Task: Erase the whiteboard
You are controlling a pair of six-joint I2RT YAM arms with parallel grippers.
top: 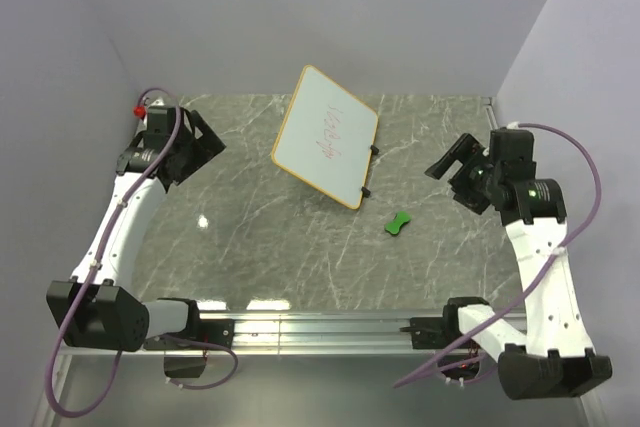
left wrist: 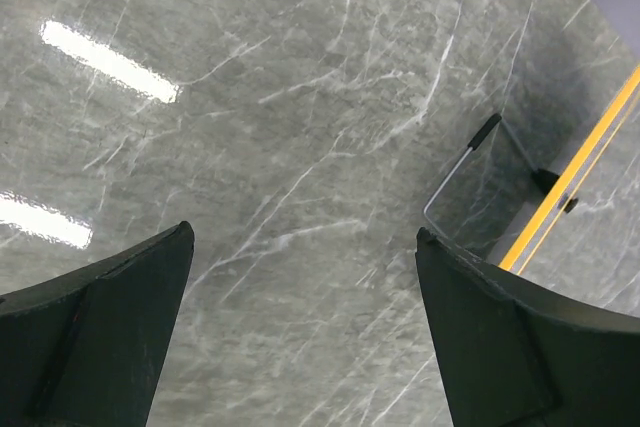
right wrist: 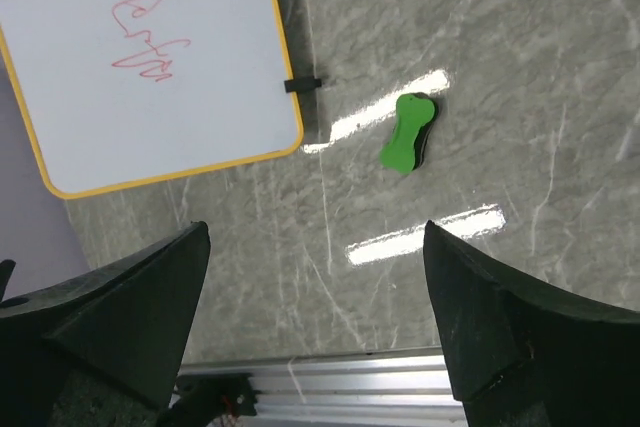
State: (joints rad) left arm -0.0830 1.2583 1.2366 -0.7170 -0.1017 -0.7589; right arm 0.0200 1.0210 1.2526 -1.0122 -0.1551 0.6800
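Next, the robot's right gripper needs to move to the green eraser and close on its narrow middle [top: 397, 223] [right wrist: 409, 133], between the two wider ends.
The whiteboard [top: 325, 137] has a thin orange frame and faint red scribbles [top: 328, 132]. It stands tilted at the back middle of the grey marble table. In the right wrist view the whiteboard [right wrist: 150, 77] is at the upper left with its red scribbles [right wrist: 135, 37]. Only its orange edge [left wrist: 578, 169] and wire stand [left wrist: 470, 162] show in the left wrist view. A small green eraser [top: 399, 222] lies on the table to the board's front right, and it also shows in the right wrist view [right wrist: 407, 133]. My left gripper [top: 207, 142] is open and empty, left of the board. My right gripper [top: 448, 157] is open and empty, right of the board and above the eraser.
An aluminium rail [top: 320, 327] runs along the near table edge and also shows in the right wrist view [right wrist: 330, 382]. Lilac walls [top: 350, 7] close in the back and sides. A red knob [top: 139, 109] sits on my left arm's wrist. Purple cables [top: 590, 197] loop beside each arm.
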